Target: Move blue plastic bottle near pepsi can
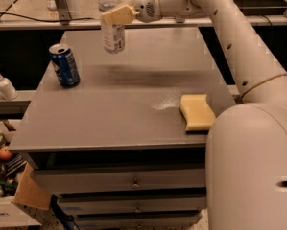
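The robot's gripper needs to release the clear plastic bottle, now hanging above the table's far part, tight against the pepsi can's side that faces the yellow sponge [88, 83].
The plastic bottle [113, 28] is clear with a pale label and hangs upright above the far part of the grey table [119, 114]. My gripper [115, 15] is shut on the bottle's upper part, reaching in from the right. The pepsi can [64, 64], blue with a silver top, stands on the table's left side, to the left of and nearer than the bottle.
A yellow sponge [197, 111] lies near the table's right edge. A white pump-dispenser bottle [3, 84] stands on a ledge left of the table. Boxes and clutter [8, 176] sit on the floor at lower left. My arm [239, 56] spans the right side.
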Controlling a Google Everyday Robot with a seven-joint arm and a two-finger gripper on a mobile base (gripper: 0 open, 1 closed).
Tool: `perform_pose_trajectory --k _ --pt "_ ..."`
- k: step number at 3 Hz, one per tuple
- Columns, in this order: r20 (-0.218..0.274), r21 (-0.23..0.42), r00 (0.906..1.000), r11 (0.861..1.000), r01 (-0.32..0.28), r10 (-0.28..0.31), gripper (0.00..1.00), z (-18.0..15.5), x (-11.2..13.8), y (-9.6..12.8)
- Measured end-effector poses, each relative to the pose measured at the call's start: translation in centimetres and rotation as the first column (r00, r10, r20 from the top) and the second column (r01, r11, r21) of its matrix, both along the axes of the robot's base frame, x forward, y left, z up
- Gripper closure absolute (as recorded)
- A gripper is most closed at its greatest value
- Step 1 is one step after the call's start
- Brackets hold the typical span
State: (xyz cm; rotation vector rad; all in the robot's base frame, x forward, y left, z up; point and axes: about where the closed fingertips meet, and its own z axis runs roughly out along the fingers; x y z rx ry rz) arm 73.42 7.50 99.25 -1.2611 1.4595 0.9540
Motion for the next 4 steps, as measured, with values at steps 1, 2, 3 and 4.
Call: perform_pose_trajectory --k 1,2,3,4 --pt "0.009 -0.021 0.9943 0.994 -0.106 0.106 1.00 -0.3 -2.1 3.5" --pt "0.008 -0.037 0.9826 0.982 -0.185 0.186 1.00 -0.9 -3.8 6.1" --pt "-0.001 -0.045 0.9728 0.972 -0.231 0.232 1.00 -1.9 -5.2 7.5" --pt "-0.019 -0.054 0.9639 0.962 -0.266 0.265 1.00 -3.5 -6.0 8.2"
